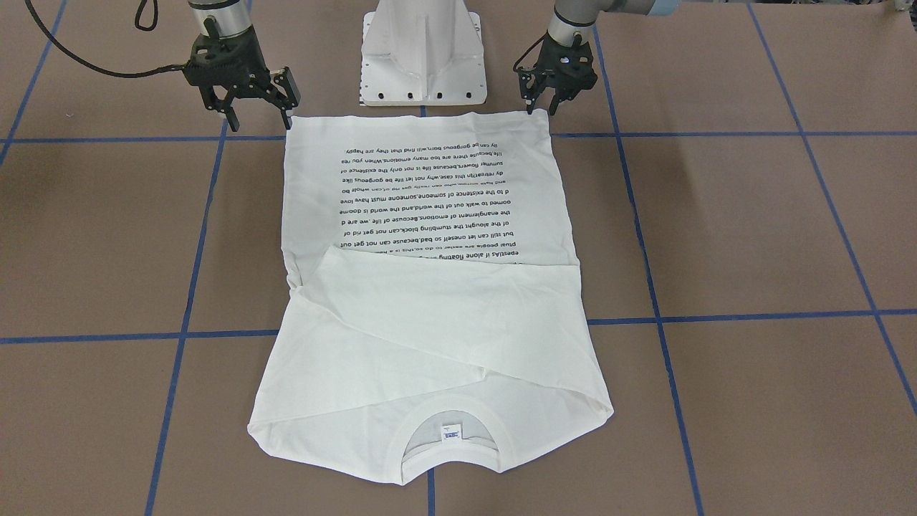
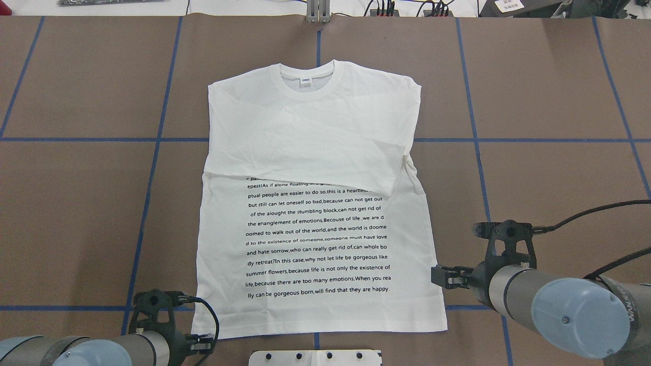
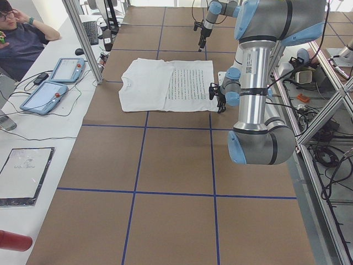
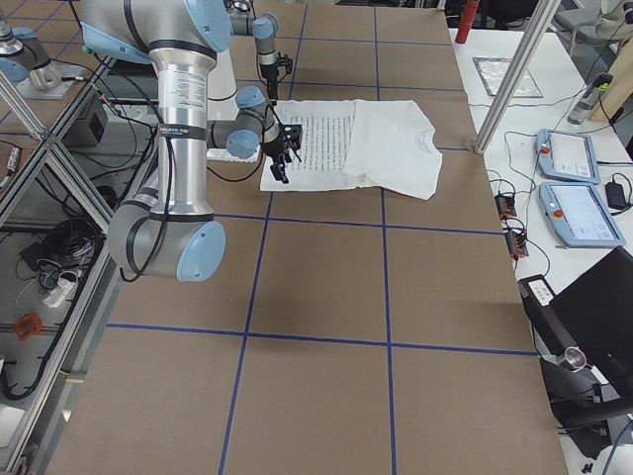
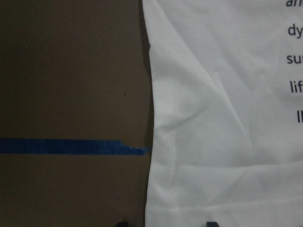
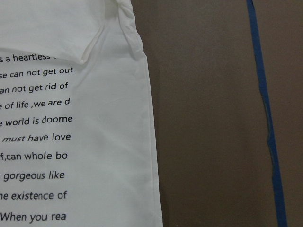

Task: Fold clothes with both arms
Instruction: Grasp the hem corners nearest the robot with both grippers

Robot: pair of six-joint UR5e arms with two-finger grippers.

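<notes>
My right gripper grabs next the hem corner [image 1: 292, 121] of the white long-sleeved T-shirt, opposite my left gripper's corner.
The white long-sleeved T-shirt [image 1: 430, 301] lies flat on the brown table, text face up. Its sleeves are folded across the chest and the neck label [image 2: 305, 81] is at the far end. The hem is nearest the robot. My left gripper [image 1: 543, 109] hovers open over one hem corner. In the left wrist view its two fingertips [image 5: 211, 223] stand apart, with the hem edge of the shirt [image 5: 222, 118] between them. My right gripper [image 1: 259, 115] is open beside the other hem corner, nothing between its fingers. The right wrist view shows the shirt's side edge [image 6: 147, 118].
The white metal pedestal [image 1: 423, 57] stands just behind the hem between both arms. Blue tape lines [image 2: 325, 140] cross the table. A seated person [image 3: 22, 38] and two tablets [image 3: 55, 83] are at a side bench beyond the collar end.
</notes>
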